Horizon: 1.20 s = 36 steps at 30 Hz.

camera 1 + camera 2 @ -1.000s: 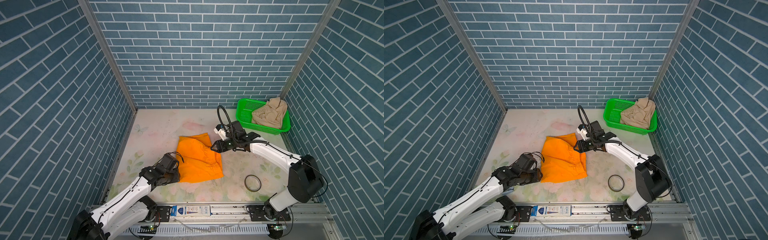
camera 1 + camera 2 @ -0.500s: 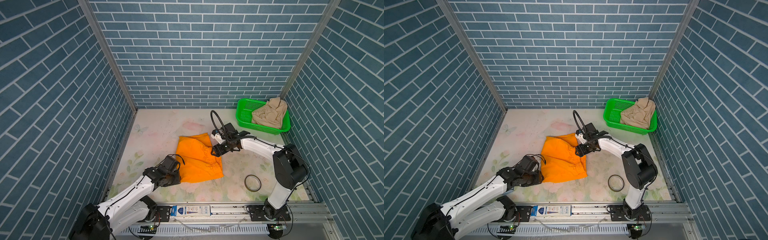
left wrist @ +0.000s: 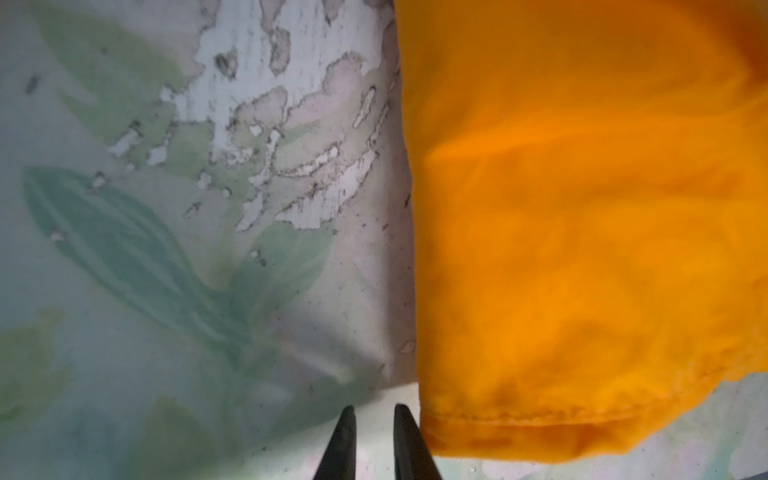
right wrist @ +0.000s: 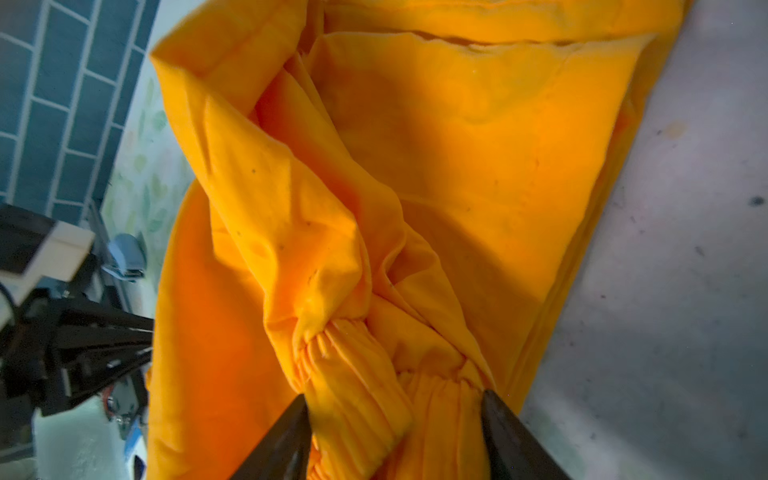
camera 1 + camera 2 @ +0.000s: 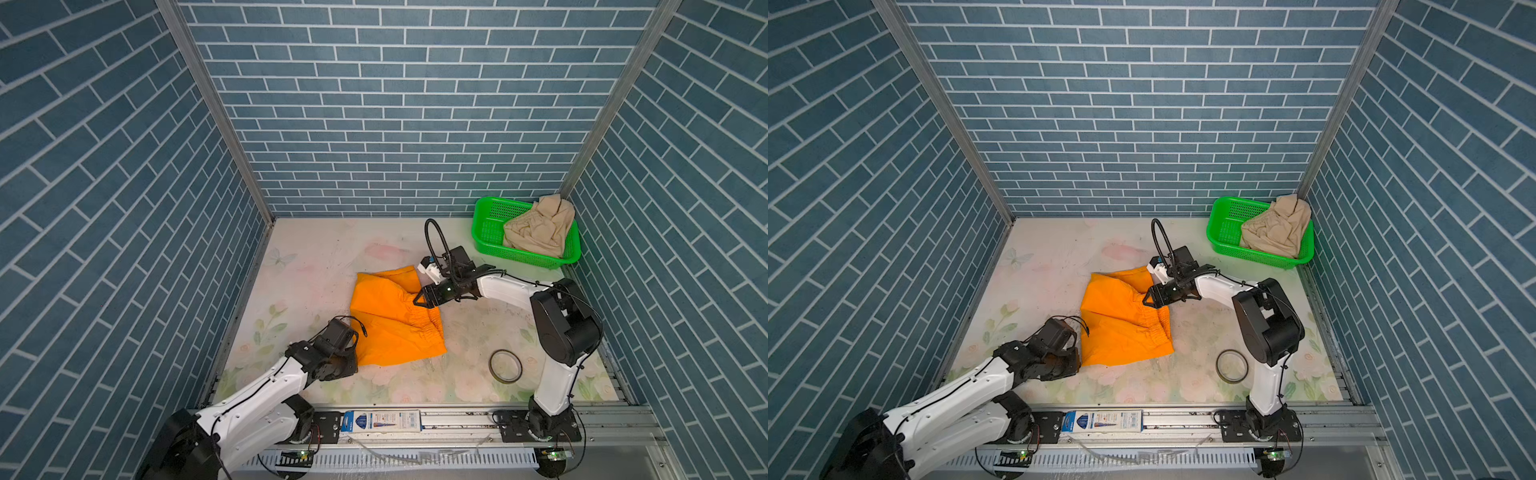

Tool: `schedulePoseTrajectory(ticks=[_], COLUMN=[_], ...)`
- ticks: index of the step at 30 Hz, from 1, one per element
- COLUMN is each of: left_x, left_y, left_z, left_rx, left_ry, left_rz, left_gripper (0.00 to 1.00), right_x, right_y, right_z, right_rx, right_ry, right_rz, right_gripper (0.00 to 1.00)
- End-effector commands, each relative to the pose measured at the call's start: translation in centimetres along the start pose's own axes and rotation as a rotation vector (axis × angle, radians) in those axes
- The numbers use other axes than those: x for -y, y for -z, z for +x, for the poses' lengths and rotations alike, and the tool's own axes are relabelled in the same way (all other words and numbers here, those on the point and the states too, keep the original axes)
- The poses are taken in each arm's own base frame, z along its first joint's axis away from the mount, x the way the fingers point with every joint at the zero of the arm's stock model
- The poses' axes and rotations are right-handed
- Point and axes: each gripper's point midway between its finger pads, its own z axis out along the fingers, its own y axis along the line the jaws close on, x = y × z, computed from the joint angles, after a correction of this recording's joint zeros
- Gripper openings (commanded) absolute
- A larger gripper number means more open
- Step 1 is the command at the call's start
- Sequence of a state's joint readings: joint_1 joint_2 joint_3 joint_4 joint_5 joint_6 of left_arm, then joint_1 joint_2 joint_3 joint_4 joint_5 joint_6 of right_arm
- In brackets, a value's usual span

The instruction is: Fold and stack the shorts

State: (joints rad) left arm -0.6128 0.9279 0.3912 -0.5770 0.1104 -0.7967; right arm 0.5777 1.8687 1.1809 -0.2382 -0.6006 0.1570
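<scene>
The near corner of the orange shorts lies just outside the almost closed fingers of my left gripper, so I will open them, move over and pinch the shorts' hem at that corner [image 3: 454, 436].
The orange shorts [image 5: 390, 324] [image 5: 1121, 320] lie spread in the middle of the floral table. My right gripper [image 5: 417, 300] [image 5: 1145, 300] is at the far end of their gathered waistband. In the right wrist view the bunched waistband [image 4: 357, 374] fills the gap between the fingers of that gripper [image 4: 392, 407], which is still open around it. My left gripper [image 3: 374, 419] is low over the table beside the shorts' near left corner [image 3: 498, 419]; its fingers stand a narrow gap apart with nothing between them. The beige shorts [image 5: 538, 228] [image 5: 1277, 226] lie crumpled in the basket.
The green basket [image 5: 484, 208] [image 5: 1223, 232] stands at the back right corner against the brick walls. A dark tape ring [image 5: 505, 365] [image 5: 1231, 365] lies on the table at the front right, next to the right arm's base.
The right gripper has reached further left onto the orange waistband and has its open fingers around it. The left gripper's jaws have narrowed beside the shorts' corner; that arm has hardly moved.
</scene>
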Motion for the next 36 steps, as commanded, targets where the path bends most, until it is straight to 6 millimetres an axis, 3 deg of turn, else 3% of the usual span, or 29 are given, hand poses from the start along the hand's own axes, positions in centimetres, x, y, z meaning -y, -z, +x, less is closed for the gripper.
schedulePoseTrajectory(ticks=[1,4,7,13,21,26,29,33,36], left_x=[-0.2,0.0,0.8,1.9,3.8,3.0,2.3,3.4,3.8], left_y=[0.0,0.4,1.3,3.5,3.4,2.1,2.3,2.9,2.5], left_z=[0.0,-0.3,-0.9,-1.9,-1.1,-1.3,-2.5,-3.5,-3.1], left_rx=[0.011,0.022,0.046,0.113,0.097,0.082,0.125,0.188,0.18], left_ry=[0.006,0.009,-0.012,-0.088,-0.254,-0.313,-0.297,-0.289,-0.299], left_rz=[-0.002,0.007,0.028,0.031,-0.001,-0.114,-0.188,-0.141,-0.102], left_gripper=[0.19,0.19,0.29,0.37,0.4,0.46,0.4,0.35,0.3], right_x=[-0.9,-0.4,0.0,0.0,-1.7,-2.1,-2.2,-2.3,-2.3], right_y=[-0.9,-0.9,-0.8,-0.5,-0.1,0.1,0.4,0.4,0.4], right_z=[0.5,0.9,1.0,0.1,-1.7,-1.9,-1.7,-1.5,-1.6], right_rx=[-0.025,-0.057,-0.069,-0.046,0.009,0.014,0.014,0.009,0.011], right_ry=[-0.028,-0.033,-0.033,-0.051,-0.082,-0.084,-0.083,-0.083,-0.087], right_rz=[-0.077,-0.054,-0.021,-0.008,-0.096,-0.125,-0.128,-0.135,-0.14], right_gripper=[0.47,0.39,0.35,0.0,0.0,0.0,0.0,0.0,0.0])
